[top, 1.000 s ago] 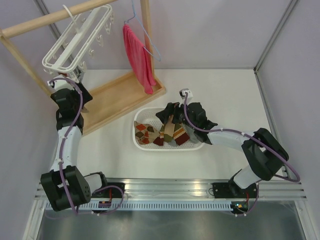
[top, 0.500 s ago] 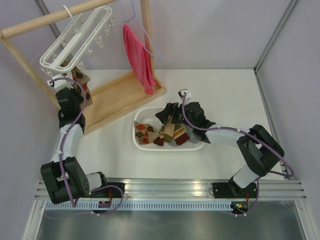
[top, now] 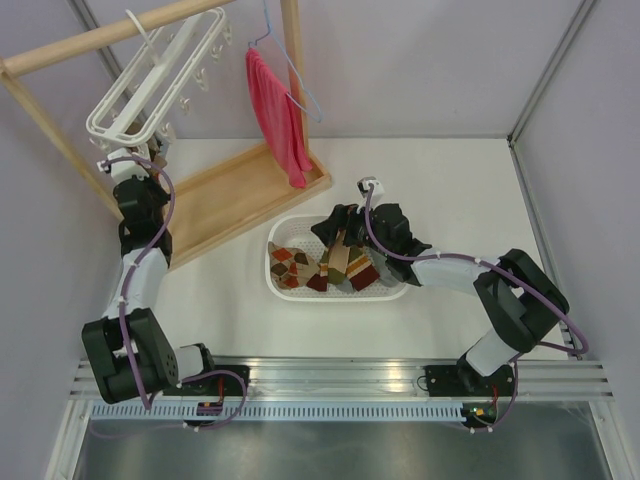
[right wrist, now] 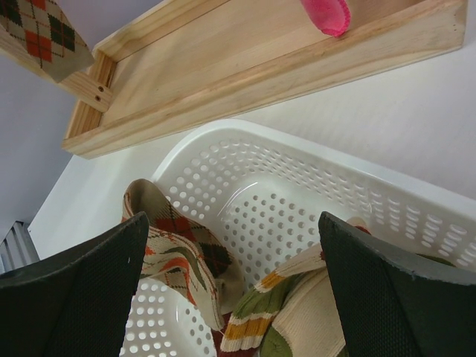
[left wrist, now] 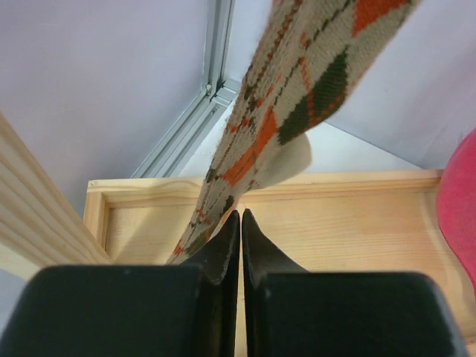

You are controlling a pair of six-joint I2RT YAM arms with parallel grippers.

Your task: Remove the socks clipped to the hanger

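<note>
The argyle sock runs outside my shut left fingers; next I open them, pinch the sock's edge (left wrist: 229, 202), pull it toward my right gripper.
The white hanger (top: 150, 80) hangs from the wooden rail at the back left. One argyle sock (left wrist: 297, 89) is still clipped to it and slants down past my left gripper (left wrist: 240, 217). That gripper is shut right under the hanger (top: 153, 165); the sock runs along the outside of its left finger (left wrist: 216, 253), and no cloth shows between the tips. My right gripper (right wrist: 238, 282) is open over the white basket (right wrist: 297, 141), with nothing between its fingers. Several loose socks (top: 340, 265) lie in the basket, argyle and striped ones (right wrist: 178, 253).
A red cloth (top: 278, 115) hangs on a blue wire hanger (top: 290, 60) beside the rack's right post. The wooden rack base (top: 230, 200) lies under the hanger, just behind the basket (top: 285, 232). Walls stand close on the left and at the back.
My left gripper has gone from open to shut beside the hanging sock and has shifted slightly back under the hanger. The right arm has hardly moved.
</note>
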